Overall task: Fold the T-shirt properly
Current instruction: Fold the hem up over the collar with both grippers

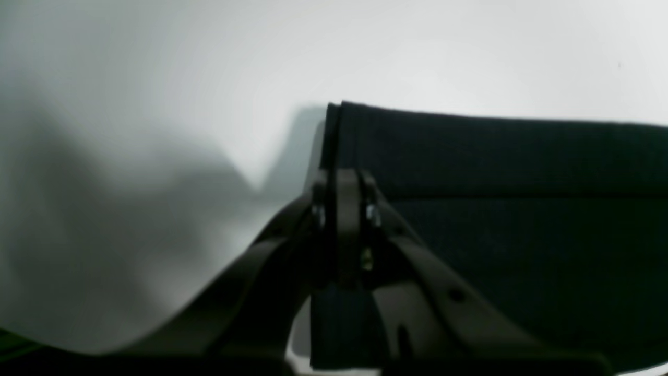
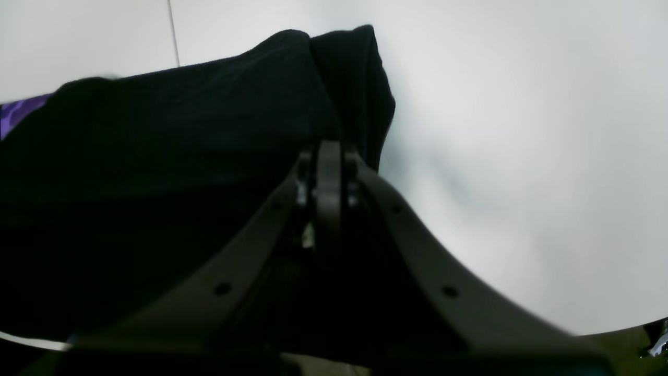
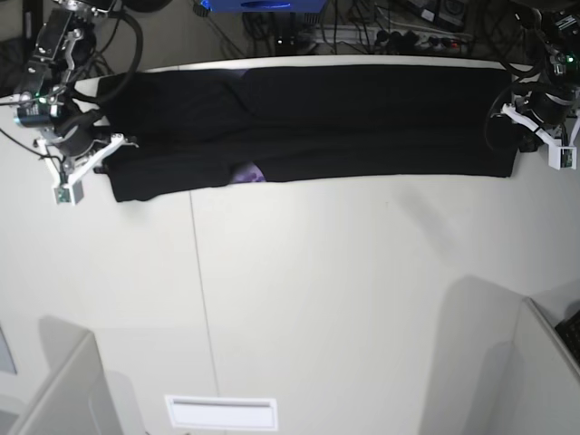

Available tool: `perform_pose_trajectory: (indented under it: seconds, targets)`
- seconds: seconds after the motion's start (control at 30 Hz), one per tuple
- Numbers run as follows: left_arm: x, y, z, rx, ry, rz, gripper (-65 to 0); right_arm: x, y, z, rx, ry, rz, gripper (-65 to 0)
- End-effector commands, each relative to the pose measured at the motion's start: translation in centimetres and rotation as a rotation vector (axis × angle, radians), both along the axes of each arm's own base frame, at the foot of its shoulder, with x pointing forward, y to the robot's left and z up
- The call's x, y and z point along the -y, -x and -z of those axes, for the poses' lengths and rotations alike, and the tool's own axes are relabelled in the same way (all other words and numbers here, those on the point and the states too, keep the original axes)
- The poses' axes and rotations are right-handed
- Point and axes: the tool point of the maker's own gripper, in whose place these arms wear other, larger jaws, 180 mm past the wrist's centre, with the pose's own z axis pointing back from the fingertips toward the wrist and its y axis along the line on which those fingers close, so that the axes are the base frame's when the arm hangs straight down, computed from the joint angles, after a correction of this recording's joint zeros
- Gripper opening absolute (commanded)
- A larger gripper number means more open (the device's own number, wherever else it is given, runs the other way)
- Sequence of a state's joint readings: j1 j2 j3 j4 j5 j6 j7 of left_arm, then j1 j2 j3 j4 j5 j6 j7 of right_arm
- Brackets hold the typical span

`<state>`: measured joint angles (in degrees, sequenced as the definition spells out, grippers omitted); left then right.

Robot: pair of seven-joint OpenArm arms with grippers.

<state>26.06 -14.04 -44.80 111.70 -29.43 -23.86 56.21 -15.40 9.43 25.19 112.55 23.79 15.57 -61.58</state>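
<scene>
My right gripper should put the bunched end of the black T-shirt down on the white table (image 3: 125,134) near the table's edge closest to my base.
The black T-shirt (image 3: 308,122) lies as a long folded band along the far side of the white table (image 3: 317,290). A bit of its purple print (image 3: 246,173) peeks out at the near edge and also shows in the right wrist view (image 2: 21,112). My left gripper (image 3: 523,138) is at the band's right end; in the left wrist view it (image 1: 342,183) is shut on the shirt's folded corner (image 1: 469,156). My right gripper (image 3: 111,152) is at the left end; in the right wrist view it (image 2: 329,156) is shut on bunched black cloth (image 2: 209,104).
Cables and a blue box (image 3: 263,4) sit behind the table's far edge. A seam (image 3: 199,272) runs down the table. Grey partitions stand at the near left (image 3: 54,390) and near right (image 3: 507,372). A white plate (image 3: 220,412) lies at the near edge.
</scene>
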Motion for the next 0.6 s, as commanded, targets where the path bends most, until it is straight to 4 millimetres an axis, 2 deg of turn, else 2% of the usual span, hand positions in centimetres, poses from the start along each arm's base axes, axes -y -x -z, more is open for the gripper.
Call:
perform_pose_trajectory:
  seconds: [0.0, 0.27, 0.57]
  targets:
    - [-0.6, -0.3, -1.0, 0.023, -0.034, 0.006, -65.0, 0.5, -0.3, -1.1, 0.037, 0.024, -0.003, -65.0]
    - [-0.6, 1.0, -0.3, -0.019, -0.038, 0.007, -65.0, -0.4, 2.3, 0.7, -0.032, -0.001, -0.003, -65.0]
    - [-0.4, 1.9, 0.5, -0.052, -0.029, 0.006, -65.0, -0.4, 2.8, 1.1, -0.048, -0.001, -0.001, -65.0]
